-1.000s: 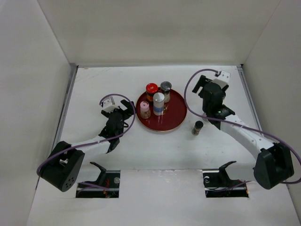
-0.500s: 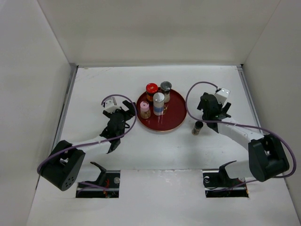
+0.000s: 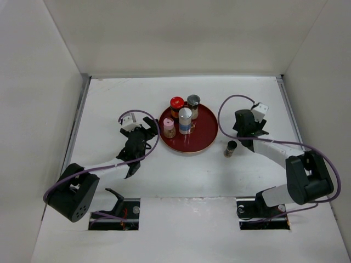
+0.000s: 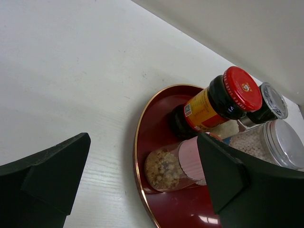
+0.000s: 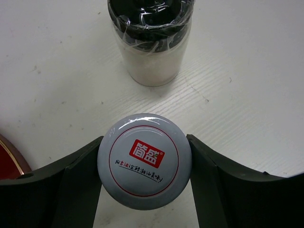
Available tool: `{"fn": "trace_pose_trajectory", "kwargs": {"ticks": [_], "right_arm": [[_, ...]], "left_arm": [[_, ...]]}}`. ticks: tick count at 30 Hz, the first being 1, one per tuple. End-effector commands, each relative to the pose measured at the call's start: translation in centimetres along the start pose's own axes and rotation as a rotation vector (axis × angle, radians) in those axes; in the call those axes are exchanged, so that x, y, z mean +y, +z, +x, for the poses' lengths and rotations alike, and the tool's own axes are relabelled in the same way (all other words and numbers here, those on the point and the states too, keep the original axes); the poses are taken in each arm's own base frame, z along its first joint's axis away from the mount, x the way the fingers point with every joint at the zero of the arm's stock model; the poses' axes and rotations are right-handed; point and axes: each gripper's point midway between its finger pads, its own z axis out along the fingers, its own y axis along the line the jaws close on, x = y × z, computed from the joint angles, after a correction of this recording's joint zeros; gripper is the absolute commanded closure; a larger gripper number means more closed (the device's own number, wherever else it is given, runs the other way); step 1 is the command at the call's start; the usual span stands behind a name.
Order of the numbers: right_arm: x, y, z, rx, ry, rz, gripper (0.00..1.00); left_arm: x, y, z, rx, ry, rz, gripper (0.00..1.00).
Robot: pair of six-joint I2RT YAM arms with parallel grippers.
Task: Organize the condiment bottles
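Note:
My right gripper needs to put the lilac-capped jar down on the dark-red tray (image 3: 204, 123) beside the silver-capped shaker.
A dark-red tray (image 3: 200, 139) holds a red-capped jar (image 3: 176, 103), a grey-capped jar (image 3: 193, 101), a silver-capped shaker (image 3: 185, 115) and a pink-capped jar (image 3: 169, 127). A black-capped shaker (image 3: 230, 148) stands on the table to the right of the tray. My right gripper (image 3: 240, 134) is low beside it. In the right wrist view the right gripper (image 5: 145, 140) is shut on the white cap of a jar (image 5: 144, 160), with the black-capped shaker (image 5: 151, 38) just ahead. My left gripper (image 3: 143, 131) is open at the tray's left rim. In the left wrist view the left gripper (image 4: 142, 138) faces the pink-capped jar (image 4: 173, 166).
The white table (image 3: 120, 98) has walls at the left, back and right. The red-capped jar (image 4: 218, 102) and two metal-capped jars stand close behind the pink one on the tray (image 4: 142, 142). Two slots are cut in the near edge by the arm bases.
My right arm has come down and swung toward the near side, ending low beside the black-capped shaker. The left arm has hardly moved.

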Motion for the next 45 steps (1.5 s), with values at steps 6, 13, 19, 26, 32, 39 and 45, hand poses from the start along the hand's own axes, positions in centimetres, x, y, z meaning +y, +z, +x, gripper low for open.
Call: {"fn": "trace_pose_trajectory", "kwargs": {"ticks": [6, 13, 19, 26, 32, 39, 45], "right_arm": [[6.7, -6.1, -11.6, -0.297, 0.112, -0.227, 0.52], [16.6, -7.7, -9.9, -0.225, 0.046, -0.501, 0.51], [21.5, -6.5, -7.7, -0.178, 0.003, -0.565, 0.51], [23.3, -4.7, -5.5, -0.143, -0.032, -0.572, 0.48], [22.6, -4.4, -4.6, -0.131, -0.043, -0.553, 0.11], [18.2, -7.5, -8.1, -0.191, 0.014, -0.529, 0.04], [7.1, -3.7, -12.2, -0.302, 0.131, -0.187, 0.03]], "left_arm": [[-1.5, 0.1, -1.3, -0.043, -0.047, 0.047, 0.01], [-1.5, 0.2, -1.2, -0.038, -0.043, 0.047, 0.01], [-1.4, 0.1, -1.3, -0.041, -0.045, 0.047, 0.01], [-1.5, 0.2, -1.2, -0.037, -0.041, 0.046, 0.01], [-1.4, 0.3, -1.2, -0.036, -0.040, 0.044, 0.01], [-1.4, 0.3, -1.1, -0.036, -0.040, 0.045, 0.01], [-1.2, 0.3, -1.4, -0.042, -0.043, 0.040, 0.01]]}}
